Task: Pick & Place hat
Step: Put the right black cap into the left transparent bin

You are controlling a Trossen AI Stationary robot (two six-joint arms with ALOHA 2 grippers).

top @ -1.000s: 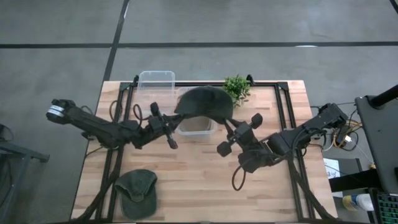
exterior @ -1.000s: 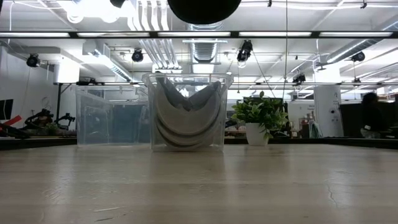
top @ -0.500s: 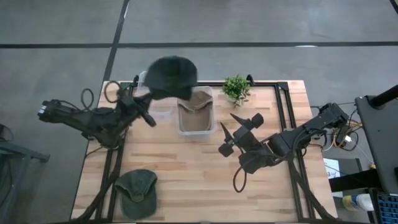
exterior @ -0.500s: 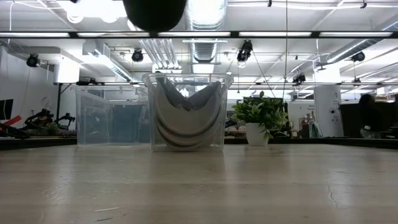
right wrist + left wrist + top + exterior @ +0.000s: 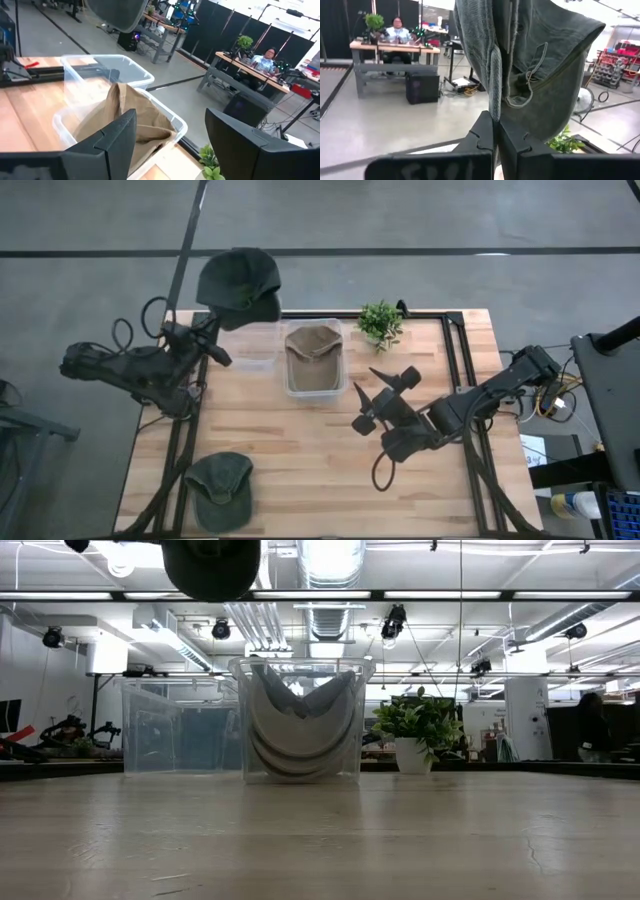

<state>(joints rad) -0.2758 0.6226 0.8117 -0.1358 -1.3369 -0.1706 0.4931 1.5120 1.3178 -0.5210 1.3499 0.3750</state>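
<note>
I should use my left gripper to drop off the dark green hat inside the empty clear bin (image 5: 261,334) next to the tan hat's bin.
A dark green hat (image 5: 238,283) hangs high over the table's far left edge, with my left gripper (image 5: 218,332) shut on it. The low view shows it at the top (image 5: 212,565). Below it stands an empty clear bin (image 5: 252,345). A second clear bin (image 5: 343,360) holds a tan hat (image 5: 313,350). My right gripper (image 5: 379,396) stands open near the table's middle, right of that bin, touching nothing. Another green hat (image 5: 220,485) lies flat near the front left corner. My left gripper pinches a bunched edge of the dark green hat's fabric (image 5: 494,107) between its two shut fingers (image 5: 482,135); several layers seem caught. The fingers point about level, toward the table's far edge. The hat is lifted clear of the table and the bins, its crown (image 5: 555,60) beyond the fingertips.
A small potted plant (image 5: 380,321) stands at the far edge, right of the bins. Bare wooden table (image 5: 330,470) lies in front of both bins. Beyond the table, a person sits at a desk (image 5: 260,62) in the room.
My left gripper has carried the dark green hat from above the bin with the tan hat toward the table's left and far edge, rising and turning; the hat now hangs over the empty bin. My right gripper has opened and sunk a little.
</note>
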